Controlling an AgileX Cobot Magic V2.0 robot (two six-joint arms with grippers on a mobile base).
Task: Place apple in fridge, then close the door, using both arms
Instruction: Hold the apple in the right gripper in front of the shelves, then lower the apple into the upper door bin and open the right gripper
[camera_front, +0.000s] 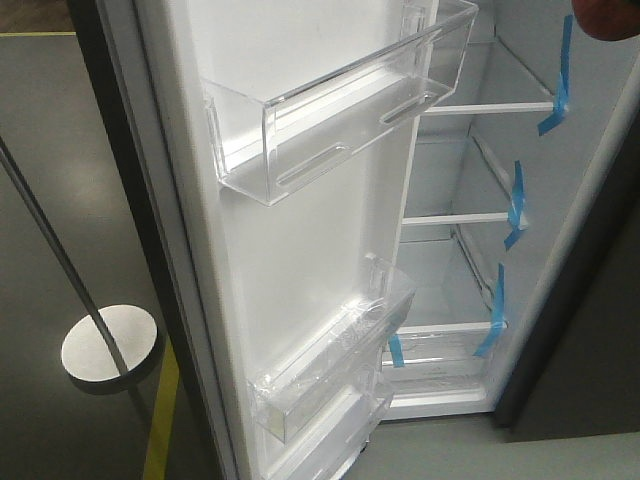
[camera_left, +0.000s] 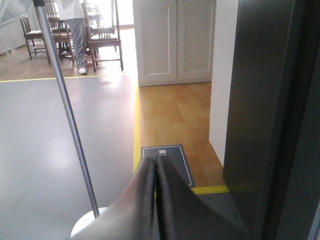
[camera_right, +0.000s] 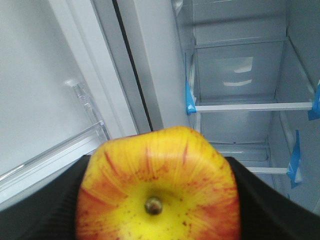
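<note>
The robot's right gripper should release the apple in the high clear bin on the door (camera_front: 369, 79) (camera_right: 57, 127), toward the fridge shelves.
The apple (camera_right: 157, 185), red streaked over yellow with its stem facing the camera, fills the bottom of the right wrist view. My right gripper (camera_right: 159, 210) is shut on it, black fingers (camera_right: 47, 205) pressing both sides. A dark red edge of the apple (camera_front: 608, 20) shows at the front view's top right corner. The fridge (camera_front: 470, 170) stands open ahead, white inside, with blue-taped glass shelves (camera_right: 250, 106). The door (camera_front: 300, 230) is swung wide, its white liner facing me. My left gripper (camera_left: 156, 170) is shut and empty, beside the door's dark grey outer face (camera_left: 260, 115).
Clear bins (camera_front: 340, 110) jut from the door liner, one high and others low (camera_front: 330, 365). A thin metal pole (camera_left: 65, 110) on a round white base (camera_front: 110, 345) stands left of the door. Yellow floor tape (camera_left: 136, 135), chairs and a person (camera_left: 75, 30) lie beyond.
</note>
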